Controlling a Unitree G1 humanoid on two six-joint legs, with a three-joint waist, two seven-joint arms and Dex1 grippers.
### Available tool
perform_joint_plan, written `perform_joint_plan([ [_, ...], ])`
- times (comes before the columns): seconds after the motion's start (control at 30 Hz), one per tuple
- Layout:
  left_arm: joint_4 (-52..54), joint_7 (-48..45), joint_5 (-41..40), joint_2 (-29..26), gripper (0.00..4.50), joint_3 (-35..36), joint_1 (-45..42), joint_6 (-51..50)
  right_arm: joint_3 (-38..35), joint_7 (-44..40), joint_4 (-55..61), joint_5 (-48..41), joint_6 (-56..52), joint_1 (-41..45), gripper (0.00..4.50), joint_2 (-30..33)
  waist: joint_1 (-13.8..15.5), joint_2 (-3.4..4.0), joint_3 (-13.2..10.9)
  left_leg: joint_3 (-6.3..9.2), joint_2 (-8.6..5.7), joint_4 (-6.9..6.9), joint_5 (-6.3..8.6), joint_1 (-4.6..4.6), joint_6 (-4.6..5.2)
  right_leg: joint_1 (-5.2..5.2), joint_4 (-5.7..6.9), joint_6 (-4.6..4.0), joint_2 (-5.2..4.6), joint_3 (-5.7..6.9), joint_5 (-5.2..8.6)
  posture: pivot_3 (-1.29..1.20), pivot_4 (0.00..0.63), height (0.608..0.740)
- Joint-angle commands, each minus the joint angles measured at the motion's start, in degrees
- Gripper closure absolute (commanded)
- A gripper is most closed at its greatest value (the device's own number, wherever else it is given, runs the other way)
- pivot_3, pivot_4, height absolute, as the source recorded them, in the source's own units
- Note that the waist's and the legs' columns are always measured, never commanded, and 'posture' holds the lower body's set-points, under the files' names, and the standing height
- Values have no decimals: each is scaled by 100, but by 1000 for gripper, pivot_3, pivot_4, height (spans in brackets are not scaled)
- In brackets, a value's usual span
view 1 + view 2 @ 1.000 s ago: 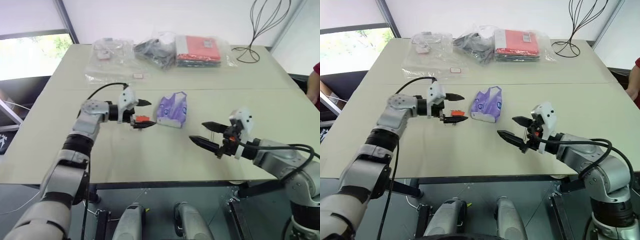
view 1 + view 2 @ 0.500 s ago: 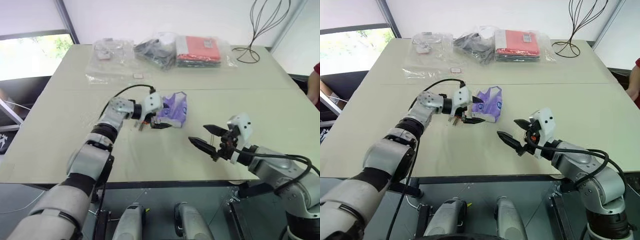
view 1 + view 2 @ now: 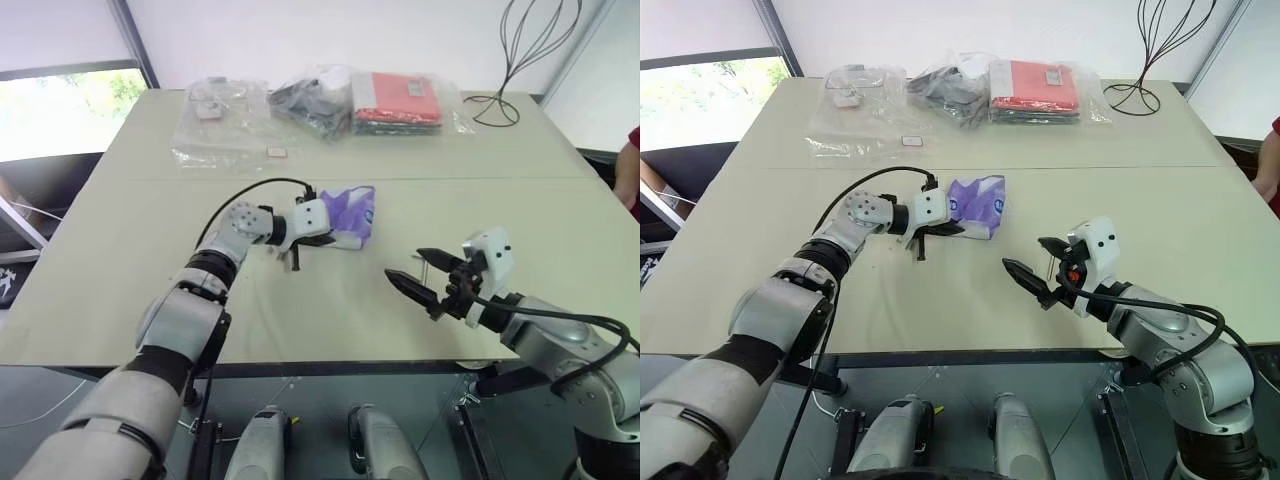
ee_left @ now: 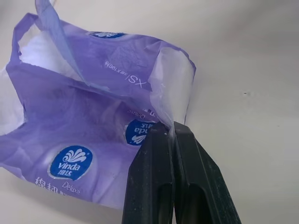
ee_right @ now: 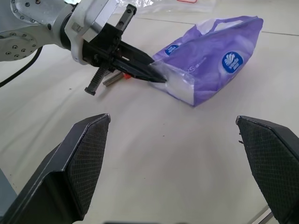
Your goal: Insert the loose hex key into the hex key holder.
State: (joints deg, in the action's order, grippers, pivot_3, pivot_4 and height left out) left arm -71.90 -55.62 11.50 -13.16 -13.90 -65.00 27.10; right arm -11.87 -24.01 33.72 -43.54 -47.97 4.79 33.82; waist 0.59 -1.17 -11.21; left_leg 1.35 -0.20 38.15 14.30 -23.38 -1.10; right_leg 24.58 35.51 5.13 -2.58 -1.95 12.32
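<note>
I will release the purple tissue pouch from my left gripper on the table seam just before the flat clear plastic bag [image 3: 205,189].
My left gripper [image 3: 335,240] is shut on the near corner of a purple tissue pouch [image 3: 350,212], its fingertips [image 4: 161,133] pinching the thin plastic edge. A small orange-red bit of the hex key holder [image 5: 124,75] with a grey metal piece beside it lies on the table just behind that gripper. The loose hex key lies on the table beneath my right gripper. My right gripper [image 3: 405,265] hovers open and empty above the table's front right part, pointing toward the pouch [image 5: 219,65] and well apart from it.
Clear plastic bags [image 3: 220,110] and a grey and red package [image 3: 395,100] lie along the table's far side. A black wire stand [image 3: 520,50] rises at the back right. A person's sleeve [image 3: 630,165] shows at the right edge.
My left gripper moved right, away from the orange-red holder, reached the purple pouch and shut on its corner. The right gripper stayed open and hardly moved.
</note>
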Motion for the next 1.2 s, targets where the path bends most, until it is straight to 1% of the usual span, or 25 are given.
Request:
perform_joint_plan([
  [0.03, 215, 238, -389, 26, 4475, 460, -432, 209, -132, -160, 171, -108, 93, 90, 0, 119, 1, -4, -2, 0, 0, 1, 0, -1, 0, 0, 0, 0, 0, 0, 0, 0, 150, 740],
  [0.13, 379, 490, -355, -298, 4475, 597, -792, 177, -130, -295, 150, -104, 71, 165, 0, 267, -8, -5, -3, 0, -1, 2, 0, -3, 0, 0, -2, 1, 0, 0, 0, 0, 150, 740],
  [0.23, 356, 949, -103, -731, 4475, 554, -1103, -480, -109, -362, 58, -72, 101, 279, 0, 313, -65, -5, -3, 0, -1, 0, 0, 0, 0, 0, -2, 15, 2, 0, -7, 0, 150, 740],
  [0.33, 423, 1153, -131, -1179, 4475, 622, -1153, -1286, -47, -355, -12, -35, 148, 409, 0, 248, -142, -3, -2, 2, -1, -2, 0, 3, 0, 0, 4, 18, 3, 0, -5, 0, 150, 740],
  [0.4, 621, 1177, -100, -1460, 4475, 608, -941, -1602, 13, -350, -15, -26, 162, 453, 0, 193, -165, -3, -2, 2, 0, -3, 0, 4, 0, 0, 5, 18, 3, 0, -5, 0, 150, 740],
  [0.5, 993, 1042, -216, -1762, 4475, 695, -458, -2444, 95, -375, -81, -10, 186, 501, 0, 119, -167, -3, -2, 1, 2, -3, 0, 7, 0, 0, 9, 18, 3, 0, -5, 0, 150, 740],
  [0.63, 1504, 1463, -327, -2036, 4475, 944, 93, -3448, 222, -442, -263, 108, 265, 589, 0, 74, -134, -4, -3, 2, 3, -1, 0, 4, 0, 1, 10, 17, 1, 0, -6, 0, 150, 740],
  [0.73, 1911, 1739, -353, -2185, 4475, 1083, 473, -3905, 243, -489, -329, 132, 301, 628, 0, 62, -114, -8, -3, 6, 3, 2, 0, -1, 0, 1, 8, 17, -2, 1, -6, 0, 150, 740],
  [0.83, 2136, 2069, -461, -2211, 4475, 1314, 721, -4095, 259, -524, -415, 148, 337, 672, 0, 36, -115, -8, -3, 7, 4, 2, 0, -1, 0, 0, 9, 18, -8, 1, -6, 0, 150, 740],
  [0.87, 2135, 2138, -514, -2205, 4226, 1386, 749, -4098, 286, -545, -449, 152, 348, 697, 0, 25, -116, -8, -3, 7, 4, 2, 0, -1, 0, 0, 9, 18, -9, 1, -6, 0, 150, 740],
  [0.93, 2128, 2185, -547, -2205, 3557, 1427, 771, -4121, 343, -603, -516, 172, 368, 756, 0, 17, -119, -8, -3, 7, 3, 3, 0, 0, -1, 0, 11, 18, -8, 1, -6, 0, 150, 740],
  [1.0, 2161, 2223, -541, -2217, 2552, 1410, 783, -4108, 353, -642, -571, 193, 390, 778, 0, 13, -120, -8, -3, 7, 1, 3, 0, 3, -1, 0, 20, 18, -6, 1, -6, 0, 150, 740],
  [1.03, 2182, 2222, -518, -2243, 2120, 1383, 791, -4083, 355, -655, -600, 206, 401, 788, 0, 12, -121, -8, -3, 6, 1, 3, 0, 6, -1, 0, 25, 18, -6, 2, -6, 0, 150, 740],
  [1.07, 2204, 2217, -500, -2270, 1477, 1362, 803, -4075, 358, -666, -620, 214, 410, 794, 0, 11, -124, -8, -3, 6, -1, 3, 0, 7, -1, 0, 27, 17, -5, 1, -6, 0, 150, 740],
  [1.17, 2282, 2230, -358, -2360, 26, 1237, 864, -4008, 366, -715, -660, 235, 430, 793, 0, 17, -126, -8, -3, 6, -1, 3, 0, 8, -1, 1, 30, 17, -3, 1, -6, 0, 150, 740],
  [1.2, 2321, 2218, -318, -2392, 26, 1198, 893, -4000, 371, -731, -670, 247, 438, 785, 0, 21, -129, -8, -3, 6, -1, 3, 0, 8, -1, 1, 31, 17, -3, 1, -6, 0, 150, 740],
])
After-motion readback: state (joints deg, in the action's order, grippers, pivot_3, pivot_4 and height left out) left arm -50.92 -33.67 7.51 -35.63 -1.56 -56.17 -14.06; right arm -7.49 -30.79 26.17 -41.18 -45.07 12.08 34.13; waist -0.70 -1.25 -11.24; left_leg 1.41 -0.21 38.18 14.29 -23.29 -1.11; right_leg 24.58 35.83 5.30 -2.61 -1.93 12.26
